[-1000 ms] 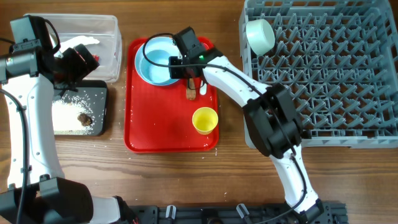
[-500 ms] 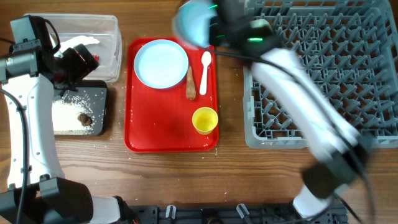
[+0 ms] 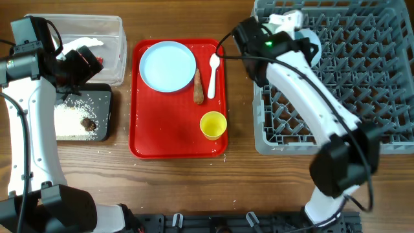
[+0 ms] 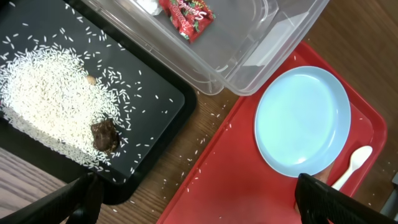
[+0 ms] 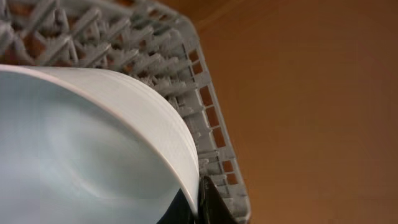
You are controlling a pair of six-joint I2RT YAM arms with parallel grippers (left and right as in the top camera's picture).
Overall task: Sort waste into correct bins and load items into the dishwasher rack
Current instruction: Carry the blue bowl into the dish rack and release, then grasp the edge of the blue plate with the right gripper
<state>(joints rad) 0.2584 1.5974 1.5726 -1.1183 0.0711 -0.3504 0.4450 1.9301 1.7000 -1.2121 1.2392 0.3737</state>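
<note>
The pale bluish-green bowl will go down in the grey rack's far corner (image 3: 272, 35) nearest the white spoon, where I should set it with my right gripper.
My right gripper (image 3: 299, 33) is shut on the rim of a pale bluish-green bowl (image 5: 81, 143), holding it over the far left part of the grey dishwasher rack (image 3: 362, 84). The bowl (image 3: 313, 49) mostly hides under the arm in the overhead view. On the red tray (image 3: 162, 136) lie the pale-blue plate (image 3: 167, 66), a brown sausage stick (image 3: 198, 87), the white spoon (image 3: 213, 72) and the yellow cup (image 3: 213, 124). My left gripper (image 4: 199, 208) hangs open above the gap between the black tray (image 4: 161, 155) and the red tray. Rice (image 4: 50, 106) and a brown lump (image 4: 106, 135) lie in the black tray.
The clear tub (image 3: 110, 39) at the far left holds a red wrapper (image 4: 186, 14) and white paper (image 3: 84, 44). Loose rice grains dot the wood between the black tray and the red tray. The rack's grey pegs (image 5: 124, 50) stand just behind the held bowl.
My right gripper lifted the bowl off the plate and swung it right, over the rack. The plate now lies bare. The left arm has not moved.
</note>
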